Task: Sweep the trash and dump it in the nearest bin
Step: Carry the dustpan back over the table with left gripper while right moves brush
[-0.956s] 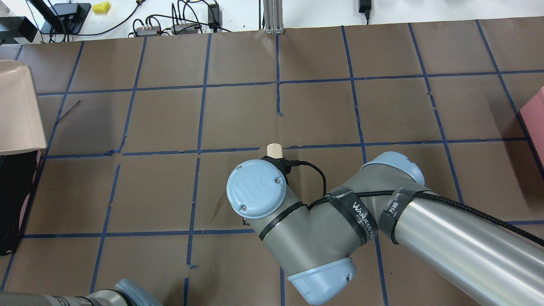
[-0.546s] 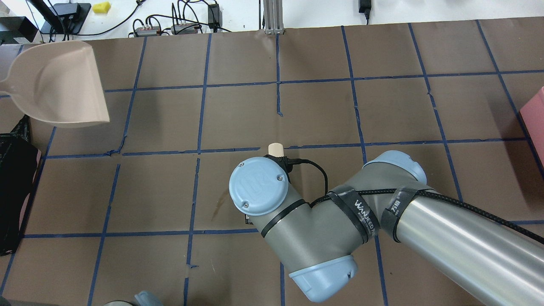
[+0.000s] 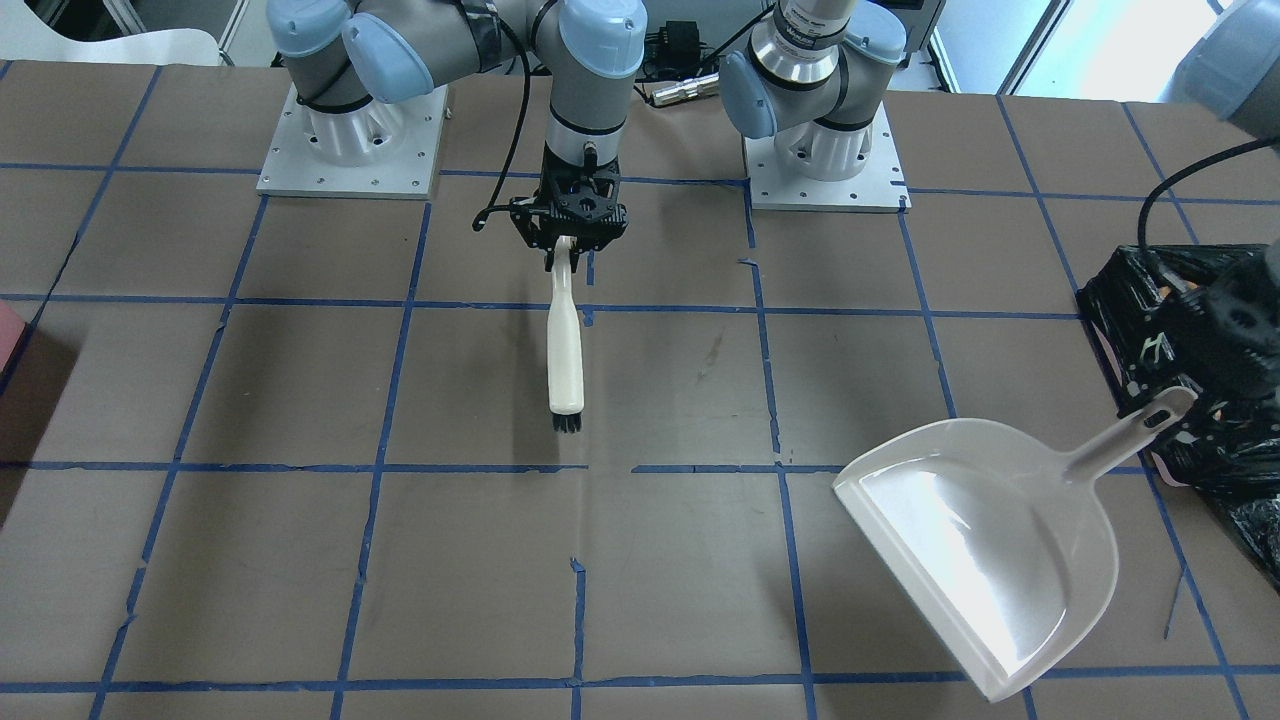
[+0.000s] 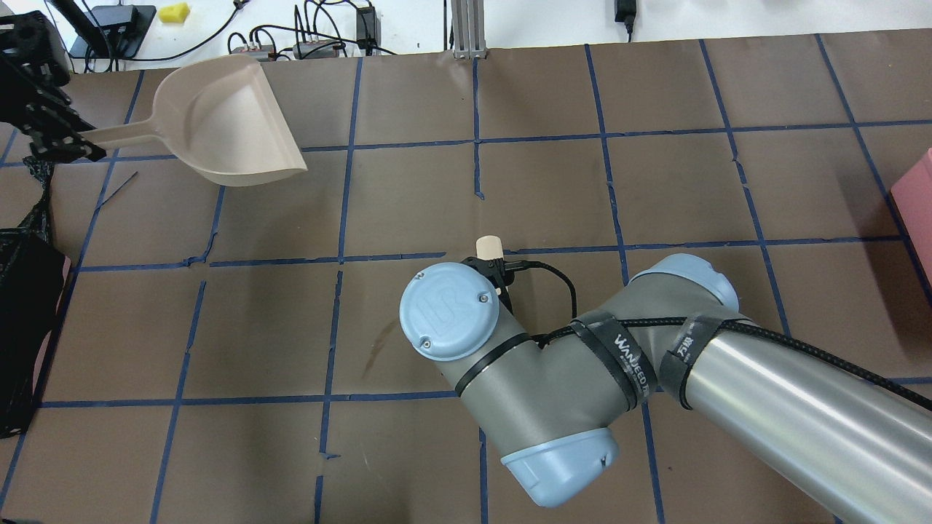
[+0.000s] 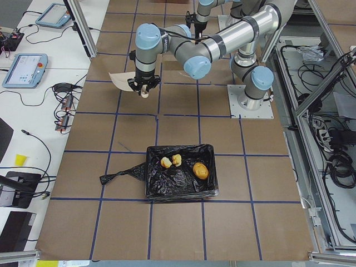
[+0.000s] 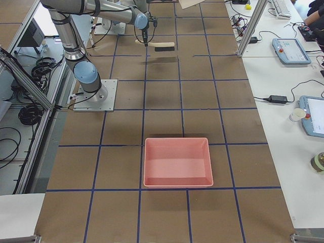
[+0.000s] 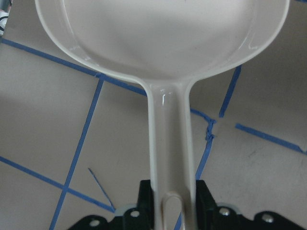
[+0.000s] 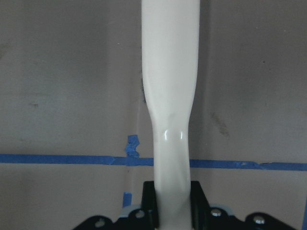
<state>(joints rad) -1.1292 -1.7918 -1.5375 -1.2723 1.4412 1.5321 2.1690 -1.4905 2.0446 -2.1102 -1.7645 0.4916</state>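
Observation:
Next, I release the beige dustpan with my left gripper on the short blue tape piece [image 3: 573, 600] out past the bristles of the white brush.
My left gripper [image 4: 73, 142] is shut on the handle of the beige dustpan [image 4: 226, 131], held over the table's far left. The pan [image 3: 990, 560] is empty, and its handle runs up the left wrist view [image 7: 170, 143]. My right gripper [image 3: 572, 238] is shut on the white brush [image 3: 565, 340], whose black bristles [image 3: 567, 423] point down at the table. The bin [image 5: 181, 172], lined with a black bag, holds the trash: a tan-orange lump [image 5: 201, 171] and two small scraps [image 5: 166, 162]. The bin's bag also shows behind my left gripper [image 3: 1120, 290].
A pinkish-red tray [image 6: 177, 162] sits at the table's right end and shows at the edge of the overhead view [image 4: 919, 196]. The brown table [image 4: 408, 196] carries a blue tape grid. Cables and electronics [image 4: 306, 44] lie beyond the far edge.
My left gripper has carried the dustpan from over the bin at the left edge to the right and farther back over the table. The right arm has shifted slightly right.

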